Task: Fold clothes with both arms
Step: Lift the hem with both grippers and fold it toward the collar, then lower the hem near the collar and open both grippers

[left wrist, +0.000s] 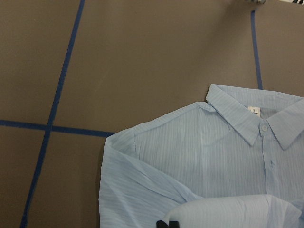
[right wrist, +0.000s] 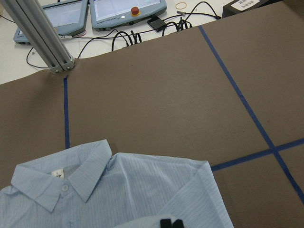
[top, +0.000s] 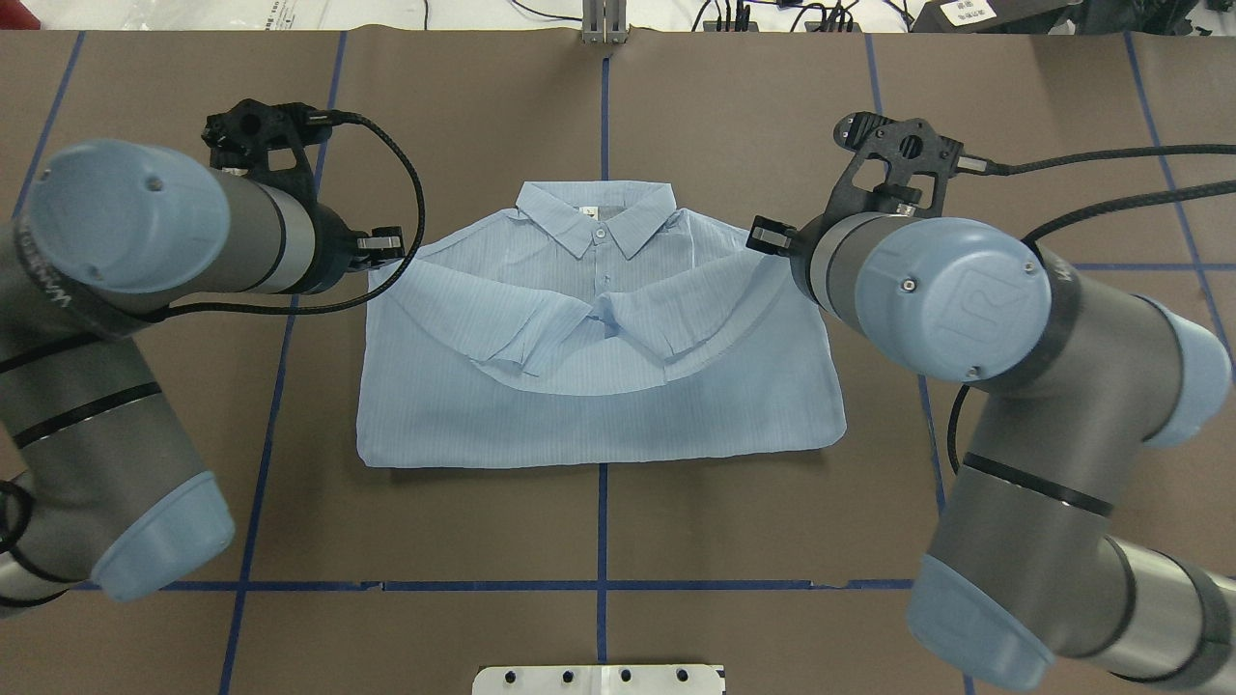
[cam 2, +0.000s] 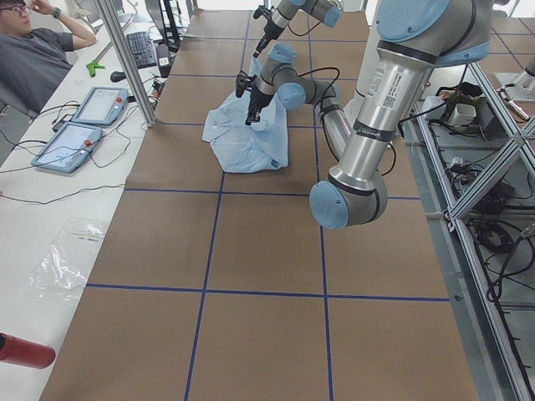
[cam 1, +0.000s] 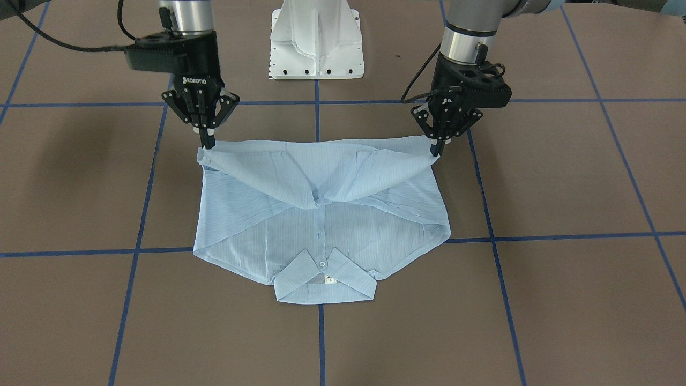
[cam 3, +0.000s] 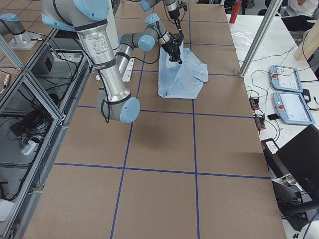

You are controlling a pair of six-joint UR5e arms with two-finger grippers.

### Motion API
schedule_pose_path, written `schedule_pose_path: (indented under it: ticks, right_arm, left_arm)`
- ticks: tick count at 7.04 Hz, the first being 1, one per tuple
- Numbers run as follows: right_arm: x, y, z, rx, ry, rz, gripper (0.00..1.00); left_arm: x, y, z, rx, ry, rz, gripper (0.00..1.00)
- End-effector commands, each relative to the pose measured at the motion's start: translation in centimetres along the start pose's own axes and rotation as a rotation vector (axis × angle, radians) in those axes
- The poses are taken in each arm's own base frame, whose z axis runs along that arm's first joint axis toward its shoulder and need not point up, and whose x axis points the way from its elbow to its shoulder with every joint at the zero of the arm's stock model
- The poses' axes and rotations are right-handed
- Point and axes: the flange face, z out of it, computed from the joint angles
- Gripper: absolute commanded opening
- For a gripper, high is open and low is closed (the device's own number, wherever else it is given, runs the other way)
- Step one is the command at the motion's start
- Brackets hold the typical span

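Next, my left gripper lets go of the hem corner on the outer end of the shirt's shoulder edge (cam 1: 440, 249) (left wrist: 121, 131), beside the blue tape.
The pale blue striped shirt (cam 1: 321, 225) lies front up on the brown table, collar (cam 1: 324, 279) pointing away from the robot and sleeves folded in over the chest (top: 599, 319). My left gripper (cam 1: 435, 150) and right gripper (cam 1: 208, 143) are each shut on one corner of the hem. They hold it lifted and stretched between them, and its middle sags onto the shirt body. In the left wrist view the fingertips (left wrist: 167, 223) pinch fabric at the bottom edge, with the collar (left wrist: 259, 121) beyond. The right wrist view shows the same, fingertips (right wrist: 171, 222) on cloth.
The white pedestal base (cam 1: 316, 43) stands between the arms. Blue tape lines (cam 1: 321, 338) grid the brown table. Beyond the far edge are an aluminium post (right wrist: 42, 38), teach pendants (cam 3: 289, 94) and cables. A seated person (cam 2: 42, 50) is at the side bench.
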Motion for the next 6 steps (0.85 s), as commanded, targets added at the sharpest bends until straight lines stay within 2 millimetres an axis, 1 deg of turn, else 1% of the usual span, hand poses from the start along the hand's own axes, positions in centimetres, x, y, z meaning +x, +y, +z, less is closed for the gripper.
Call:
schedule_pose_path:
  ticks: [1,2,3,5,6]
  right_arm:
    - [0.8,0.5,9.8,0.016,0.044,-0.019,0.00]
    - [1.7,1.3,13.3,0.013,0.066,-0.025,0.00]
    - [2.1,1.4,14.5,0.016,0.064,-0.022,0.00]
    - [2.7,0.9,14.8,0.021,0.074,-0.030,0.00]
    - [2.6,-0.1,14.6,0.032,0.071,-0.018,0.00]
  left_arm:
    - [-0.4,-1.1,10.3,0.038,-0.016,0.001,0.00]
    - [-1.3,-1.4,15.0,0.062,-0.022,0.001,0.00]
    - [-2.2,-1.4,17.2,0.067,-0.036,0.002,0.00]
    - [-2.6,-1.8,17.2,0.071,-0.042,0.064,0.00]
    - [-2.5,-2.4,16.7,0.079,-0.036,0.072,0.00]
